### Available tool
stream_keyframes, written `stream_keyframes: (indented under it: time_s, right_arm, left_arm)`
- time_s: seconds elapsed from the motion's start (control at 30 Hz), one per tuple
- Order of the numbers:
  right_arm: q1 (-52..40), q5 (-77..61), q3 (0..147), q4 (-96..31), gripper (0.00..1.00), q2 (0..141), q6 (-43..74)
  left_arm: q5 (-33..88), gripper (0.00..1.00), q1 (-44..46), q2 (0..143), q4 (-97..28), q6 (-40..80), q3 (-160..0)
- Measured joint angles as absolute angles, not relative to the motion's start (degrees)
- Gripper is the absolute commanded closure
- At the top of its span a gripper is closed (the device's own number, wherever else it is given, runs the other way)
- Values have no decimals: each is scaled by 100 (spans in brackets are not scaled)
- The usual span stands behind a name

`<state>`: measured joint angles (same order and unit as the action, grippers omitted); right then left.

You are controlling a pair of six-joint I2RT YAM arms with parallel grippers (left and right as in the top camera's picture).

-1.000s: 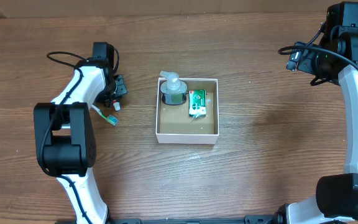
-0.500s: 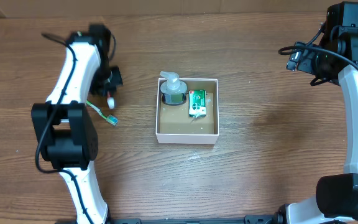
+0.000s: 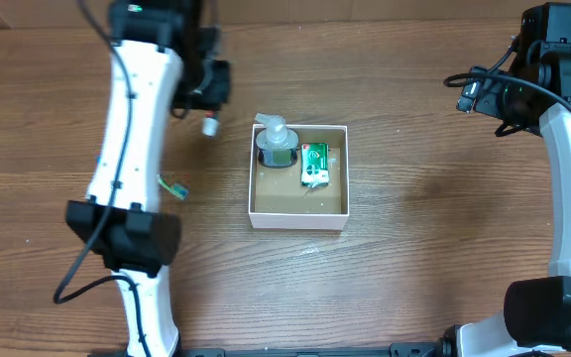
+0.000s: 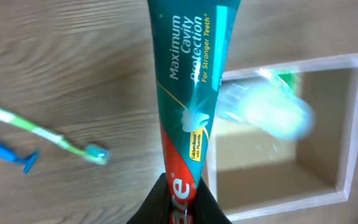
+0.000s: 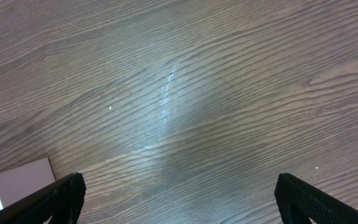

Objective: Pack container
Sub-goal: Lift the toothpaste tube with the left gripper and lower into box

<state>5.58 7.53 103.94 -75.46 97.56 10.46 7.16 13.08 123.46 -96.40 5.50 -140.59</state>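
Note:
My left gripper is going to release the toothpaste tube on the brown bottom of the container, setting it in front of the pump bottle (image 3: 293, 201) (image 4: 254, 155).
My left gripper (image 4: 180, 200) is shut on the red part toward the cap of a teal toothpaste tube (image 4: 188, 93), which hangs cap down above the table. From overhead, the left gripper (image 3: 210, 83) is raised just beyond the container's far left corner, the tube's white cap (image 3: 209, 126) showing below it. The container (image 3: 298, 214), a white-walled square box with a brown floor, holds a green pump bottle (image 3: 276, 145) and a small green packet (image 3: 313, 165). Its wall (image 4: 348, 130) shows at the right of the left wrist view. My right gripper (image 5: 191, 200) hangs open over bare wood.
A green and white toothbrush (image 3: 171, 185) lies on the table left of the container; it shows in the left wrist view too, the toothbrush (image 4: 42, 133) beside a blue piece (image 4: 8, 154). The right arm (image 3: 548, 69) stands at the far right.
My left arm has risen and swung toward the far side and right, carrying the toothpaste tube off the table toward the container. The toothbrush stays where it lay. The right arm has not moved.

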Motion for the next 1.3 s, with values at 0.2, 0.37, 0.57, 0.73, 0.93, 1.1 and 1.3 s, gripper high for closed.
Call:
stream_keyframes:
  time_s: [0.2, 0.37, 0.57, 0.73, 0.93, 1.1, 1.3]
  right_arm:
    - [558, 753, 10394, -7546, 0, 9756, 1044]
    - [561, 753, 10394, -7548, 0, 9756, 1048]
    - [561, 751, 10394, -7548, 0, 9756, 1046]
    - [558, 751, 10394, -7548, 0, 9756, 1048]
    - [558, 753, 10394, -7548, 0, 9756, 1046]
    - [561, 753, 10394, -7544, 0, 9756, 1048]
    - [558, 753, 10394, -7548, 0, 9756, 1048]
  left_arm:
    - [760, 94, 2473, 12285, -9651, -97, -14101]
    - [600, 91, 3409, 12280, -9653, -569, -14101]
    - [305, 94, 3828, 12248, -9660, -642, -13972]
    - [172, 95, 3776, 12169, -9417, -604, -13349]
    - [143, 94, 3776, 12162, -8823, -484, -12385]
    - [102, 94, 3774, 12162, -8458, -491, -11697]
    - [80, 91, 3662, 12162, -8215, -808, -11089]
